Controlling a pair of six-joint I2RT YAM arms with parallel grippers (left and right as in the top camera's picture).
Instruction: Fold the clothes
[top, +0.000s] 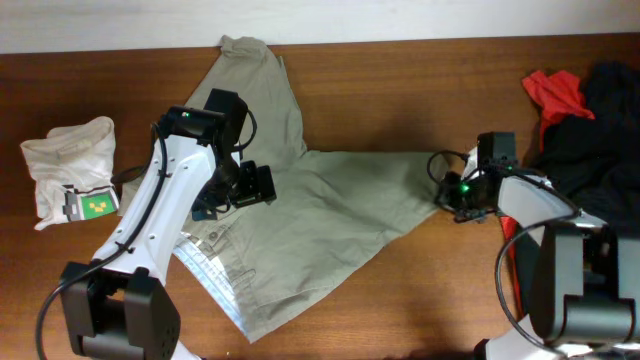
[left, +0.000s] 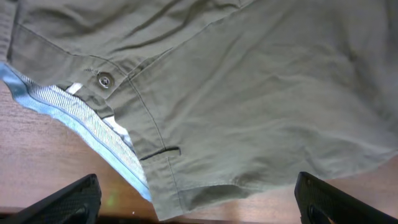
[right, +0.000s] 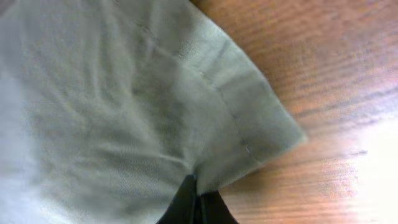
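Next, I let go of the hem with my right gripper high above the table (top: 410, 143), farther outward than where I hold it now.
The khaki trousers (top: 330, 205) lie spread across the wooden table, one leg running to the back, the other to the right, the waistband with pale striped lining (top: 215, 270) at the front left. My left gripper (top: 235, 190) hovers over the waist area; in the left wrist view its fingers (left: 199, 205) stand wide apart above the trousers (left: 249, 93), with a button (left: 104, 79) in sight. My right gripper (top: 447, 190) is at the right leg's end; in the right wrist view its fingers (right: 198, 202) are pressed together on the leg's hem (right: 205, 118).
A small white garment with a green label (top: 72, 165) lies at the left. Red (top: 555, 92) and black (top: 605, 110) garments are piled at the back right, close behind my right arm. The table's front edge runs near the waistband.
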